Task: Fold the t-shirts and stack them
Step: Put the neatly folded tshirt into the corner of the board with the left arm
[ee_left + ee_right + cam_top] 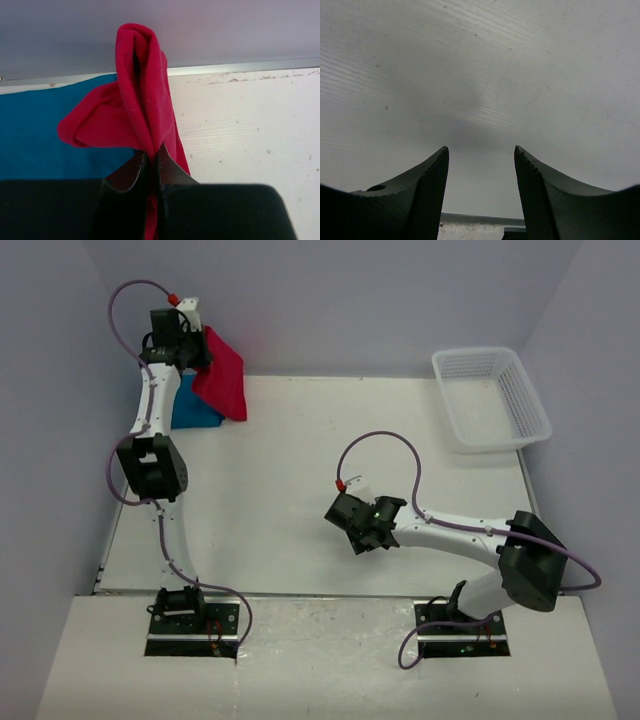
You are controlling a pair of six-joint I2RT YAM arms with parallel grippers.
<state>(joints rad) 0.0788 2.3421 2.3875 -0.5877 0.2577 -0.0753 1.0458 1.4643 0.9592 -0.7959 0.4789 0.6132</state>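
My left gripper has the red t-shirt. It will let go of it on top of the folded teal-blue t-shirt [180, 398] [27, 142].
The red t-shirt [224, 378] hangs bunched at the table's far left corner, pinched in my left gripper [200, 345]. In the left wrist view the red t-shirt [140, 95] rises in a folded clump out of the shut gripper [152, 150]. The teal-blue t-shirt [190, 412] lies folded flat on the table beneath and to the left of it; the left wrist view shows the teal-blue t-shirt [40, 135] just under the red cloth. My right gripper [345, 512] hovers over the table's middle. Its jaws [481, 150] stand open with nothing between them, only bare tabletop.
A white mesh basket [492, 398] stands at the far right corner, with nothing in it. Grey walls close the table in at the back and both sides. The back wall's base rail [240, 67] runs just behind the shirts.
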